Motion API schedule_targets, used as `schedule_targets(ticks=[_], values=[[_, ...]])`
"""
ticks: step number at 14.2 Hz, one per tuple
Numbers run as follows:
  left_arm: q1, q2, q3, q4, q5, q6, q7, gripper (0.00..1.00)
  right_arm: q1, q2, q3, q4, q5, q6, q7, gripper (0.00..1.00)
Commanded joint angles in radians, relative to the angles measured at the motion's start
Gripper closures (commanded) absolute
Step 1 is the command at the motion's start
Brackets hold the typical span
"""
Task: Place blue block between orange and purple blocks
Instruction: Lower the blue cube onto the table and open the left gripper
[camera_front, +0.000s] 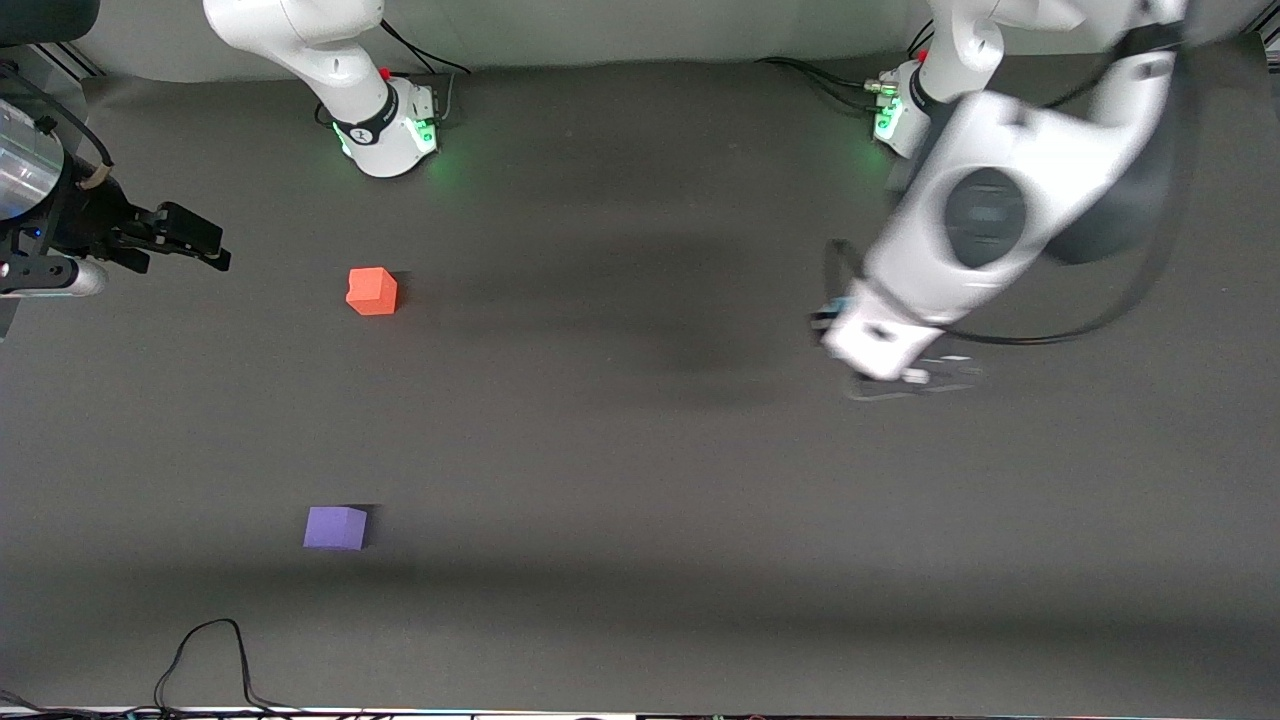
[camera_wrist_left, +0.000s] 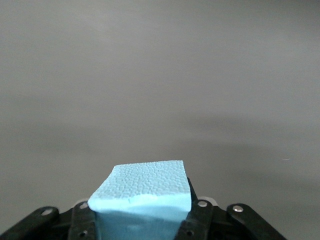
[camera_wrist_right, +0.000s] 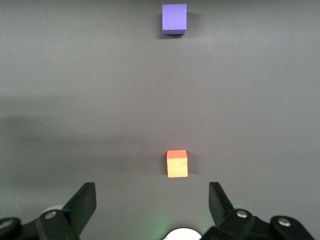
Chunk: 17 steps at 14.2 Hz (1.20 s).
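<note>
Next, my left gripper releases the blue block, now up over bare table, on the bare mat in the middle of the table (camera_front: 606, 342), about level with the orange block.
The blue block (camera_wrist_left: 145, 185) is clamped between the jaws of my left gripper (camera_wrist_left: 142, 207) and fills the space between them. In the front view the left gripper (camera_front: 885, 360) is up over bare table toward the left arm's end, and its hand hides the block. The orange block (camera_front: 372, 291) sits on the table toward the right arm's end. The purple block (camera_front: 335, 527) sits nearer to the front camera than the orange one. My right gripper (camera_wrist_right: 152, 195) is open and empty, high above its own base, looking down on the orange block (camera_wrist_right: 177, 163) and the purple block (camera_wrist_right: 174, 18).
A black and silver device (camera_front: 150, 235) juts in at the table edge at the right arm's end. A black cable (camera_front: 210, 650) loops at the front edge. The arm bases (camera_front: 385, 130) stand along the back. A dark mat covers the table.
</note>
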Motion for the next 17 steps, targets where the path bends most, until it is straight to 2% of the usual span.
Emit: schedule_targets(ticks=[1,3,8,11,14,15,16,17], values=[[-0.153,0.193,0.020,0.196,-0.002,0.051,-0.204,0.59,0.005,-0.001,-0.005,0.007,0.017,-0.005,-0.012,0.00],[-0.252,0.282,0.023,0.224,0.023,0.128,-0.291,0.59,0.005,0.004,-0.005,0.007,0.017,-0.002,-0.012,0.00],[-0.413,0.458,0.026,0.228,0.110,0.350,-0.424,0.59,0.005,0.007,-0.005,0.006,0.019,-0.003,-0.012,0.00],[-0.425,0.549,0.023,0.251,0.126,0.430,-0.413,0.59,0.005,0.012,-0.010,0.006,0.054,-0.003,-0.014,0.00],[-0.432,0.587,0.023,0.251,0.136,0.478,-0.404,0.58,0.005,0.012,-0.008,0.003,0.054,-0.005,-0.014,0.00],[-0.432,0.598,0.023,0.250,0.139,0.481,-0.396,0.55,0.005,0.012,-0.008,0.003,0.055,-0.005,-0.014,0.00],[-0.432,0.609,0.023,0.250,0.139,0.490,-0.394,0.43,0.005,0.012,-0.007,0.003,0.055,-0.005,-0.014,0.00],[-0.430,0.611,0.023,0.250,0.139,0.493,-0.396,0.13,0.005,0.012,-0.007,0.001,0.055,-0.005,-0.014,0.00]])
